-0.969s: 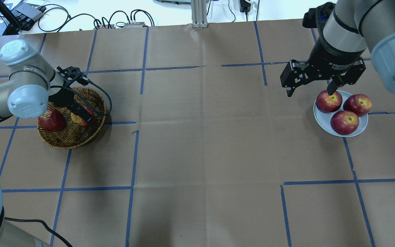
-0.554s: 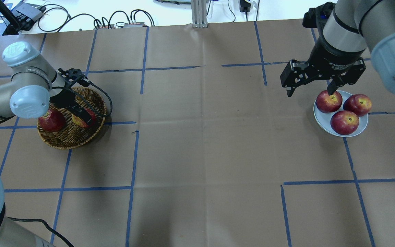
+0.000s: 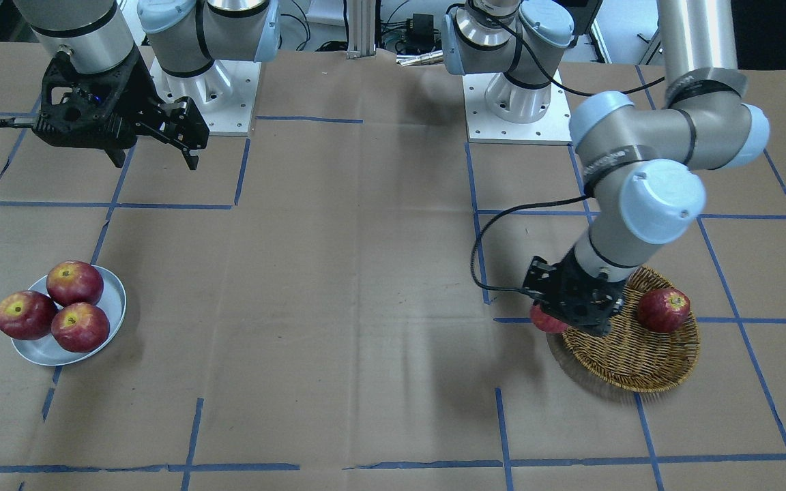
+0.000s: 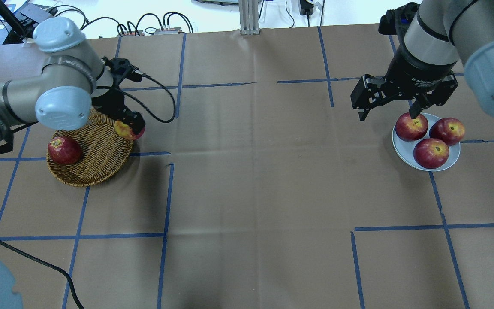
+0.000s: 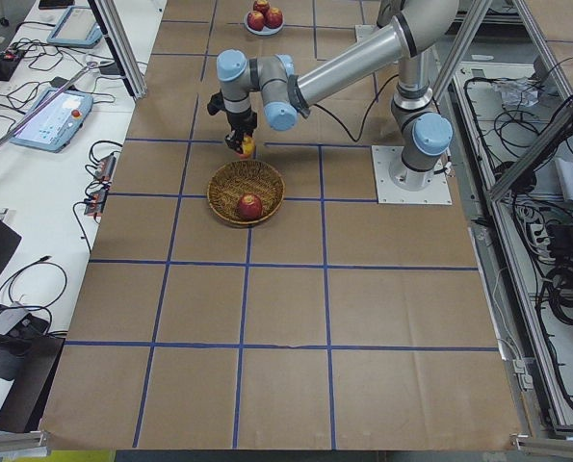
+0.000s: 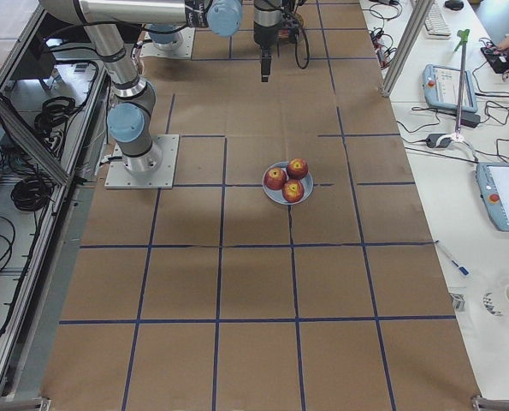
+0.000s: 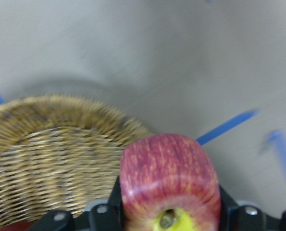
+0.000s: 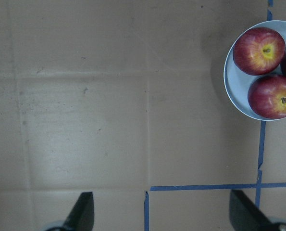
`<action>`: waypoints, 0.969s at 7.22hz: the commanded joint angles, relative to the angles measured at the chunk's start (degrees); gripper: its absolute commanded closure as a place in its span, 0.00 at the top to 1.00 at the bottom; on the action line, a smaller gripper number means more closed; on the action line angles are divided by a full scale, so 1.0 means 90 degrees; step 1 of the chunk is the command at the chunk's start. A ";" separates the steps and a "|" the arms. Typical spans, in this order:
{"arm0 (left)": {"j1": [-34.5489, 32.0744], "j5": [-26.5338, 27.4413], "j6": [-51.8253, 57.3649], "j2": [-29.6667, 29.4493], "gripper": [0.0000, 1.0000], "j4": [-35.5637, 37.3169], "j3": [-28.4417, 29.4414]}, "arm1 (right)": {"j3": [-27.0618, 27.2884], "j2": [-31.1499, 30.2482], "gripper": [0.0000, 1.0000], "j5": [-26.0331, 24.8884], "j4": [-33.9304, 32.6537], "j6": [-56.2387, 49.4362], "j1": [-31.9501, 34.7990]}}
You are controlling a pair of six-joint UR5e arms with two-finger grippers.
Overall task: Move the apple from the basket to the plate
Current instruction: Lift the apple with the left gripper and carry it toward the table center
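Note:
Next, my left gripper lets go of the pale pinkish-red apple on the brown paper midway point(image 3: 366, 327) between the basket and the plate.
My left gripper point(image 4: 129, 127) is shut on the pale pinkish-red apple point(image 4: 124, 130) and holds it above the right rim of the wicker basket point(image 4: 92, 167). The left wrist view shows the apple point(image 7: 169, 183) between the fingers, yellow-green stem hollow up, with the basket point(image 7: 46, 154) below and to the left. In the front view the apple point(image 3: 544, 320) hangs at the basket's point(image 3: 638, 365) edge. The grey-white plate point(image 4: 402, 149) lies far right. My right gripper point(image 4: 387, 116) is open and empty, hovering just left of and above the plate.
A darker crimson apple point(image 4: 64, 150) lies in the basket's left side. Three glossy deep-red apples point(image 4: 431, 153) fill most of the plate. Brown paper with blue tape lines covers the table between basket and plate. Cables lie along the far edge.
My left gripper has risen out of the basket with the pale apple and moved right and farther from me, over the rim. The right arm has not moved.

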 commanded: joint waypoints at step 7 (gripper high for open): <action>-0.2833 -0.0015 -0.3319 -0.1779 0.37 -0.0177 0.1612 | -0.0002 -0.0004 1.00 0.0003 0.0000 0.0010 0.0000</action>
